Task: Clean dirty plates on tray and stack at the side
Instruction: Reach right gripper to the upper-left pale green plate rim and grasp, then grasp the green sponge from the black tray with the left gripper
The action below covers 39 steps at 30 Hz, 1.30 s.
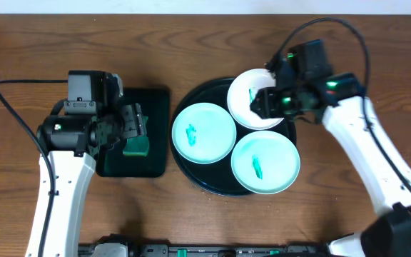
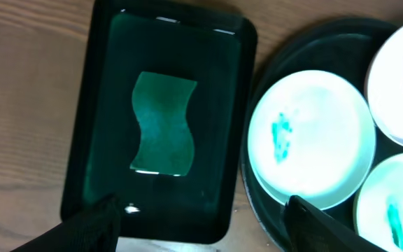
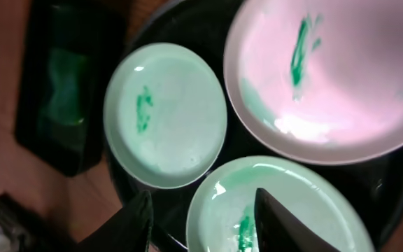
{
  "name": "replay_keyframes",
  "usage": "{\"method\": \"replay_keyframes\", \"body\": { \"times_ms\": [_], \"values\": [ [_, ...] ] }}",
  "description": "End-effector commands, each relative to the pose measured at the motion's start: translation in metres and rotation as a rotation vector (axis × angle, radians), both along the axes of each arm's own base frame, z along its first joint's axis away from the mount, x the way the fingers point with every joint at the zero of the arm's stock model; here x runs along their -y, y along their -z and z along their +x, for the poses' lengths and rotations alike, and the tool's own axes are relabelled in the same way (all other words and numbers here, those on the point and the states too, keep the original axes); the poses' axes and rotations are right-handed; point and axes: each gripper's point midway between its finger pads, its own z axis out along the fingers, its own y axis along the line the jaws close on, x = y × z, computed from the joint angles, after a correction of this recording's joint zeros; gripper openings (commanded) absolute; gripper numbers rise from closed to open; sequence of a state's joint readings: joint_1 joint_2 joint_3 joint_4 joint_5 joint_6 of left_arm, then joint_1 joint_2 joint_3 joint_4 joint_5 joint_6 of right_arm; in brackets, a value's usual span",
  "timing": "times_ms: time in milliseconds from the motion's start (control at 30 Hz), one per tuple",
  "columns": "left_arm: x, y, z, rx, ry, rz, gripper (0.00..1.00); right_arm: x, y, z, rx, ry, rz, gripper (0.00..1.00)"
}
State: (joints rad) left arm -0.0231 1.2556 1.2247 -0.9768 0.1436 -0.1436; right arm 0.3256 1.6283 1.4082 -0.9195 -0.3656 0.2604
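Note:
The dirty plates need wiping, so my left gripper will close on the middle of the green sponge (image 1: 138, 136) (image 2: 163, 126) in the rectangular tray.
Three plates lie on the round black tray (image 1: 209, 177), each with a teal smear: a left plate (image 1: 203, 133), a near-right plate (image 1: 265, 163) and a far plate (image 1: 242, 96). My right gripper (image 1: 261, 102) hovers over the far plate, partly hiding it. In the right wrist view its fingers (image 3: 201, 224) are open and empty above the near plate (image 3: 219, 203), with the left plate (image 3: 165, 115) and far plate (image 3: 327, 77) beyond. My left gripper (image 1: 138, 128) is open and empty (image 2: 201, 224) over the rectangular tray, beside the left plate (image 2: 312, 136).
A smaller rectangular black tray (image 1: 155, 96) left of the round tray holds a green sponge (image 1: 138, 148), seen flat in the left wrist view (image 2: 163, 124). Bare wooden table (image 1: 34, 43) surrounds both trays. A cable loops from the left gripper back along its own arm.

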Motion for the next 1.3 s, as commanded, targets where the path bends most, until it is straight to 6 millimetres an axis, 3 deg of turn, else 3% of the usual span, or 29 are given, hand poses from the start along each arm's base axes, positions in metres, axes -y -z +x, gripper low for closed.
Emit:
{"method": "replay_keyframes", "body": {
  "times_ms": [0, 167, 333, 667, 967, 1100, 1267],
  "values": [
    [-0.012, 0.003, 0.003, -0.031, -0.083, 0.039, 0.75, -0.009, 0.024, 0.005, -0.074, 0.146, -0.073, 0.46],
    [-0.014, 0.017, 0.002, -0.094, -0.095, 0.048, 0.76, -0.031, 0.061, 0.003, -0.132, 0.125, -0.125, 0.46],
    [-0.014, 0.028, 0.002, -0.139, -0.095, 0.052, 0.75, -0.039, 0.096, -0.002, -0.192, 0.114, -0.186, 0.39],
    [-0.015, 0.033, 0.003, -0.156, -0.095, 0.056, 0.75, -0.052, 0.138, -0.004, -0.244, 0.091, -0.223, 0.28],
    [-0.014, 0.033, 0.002, -0.162, -0.095, 0.056, 0.75, -0.055, 0.157, -0.001, -0.225, 0.096, -0.274, 0.24],
    [-0.015, 0.034, 0.002, -0.163, -0.095, 0.057, 0.75, -0.052, 0.157, 0.002, -0.206, 0.106, -0.297, 0.12],
    [-0.015, 0.048, -0.001, -0.185, -0.094, 0.058, 0.75, -0.048, 0.163, 0.001, -0.194, 0.111, -0.318, 0.05]
  ]
}}
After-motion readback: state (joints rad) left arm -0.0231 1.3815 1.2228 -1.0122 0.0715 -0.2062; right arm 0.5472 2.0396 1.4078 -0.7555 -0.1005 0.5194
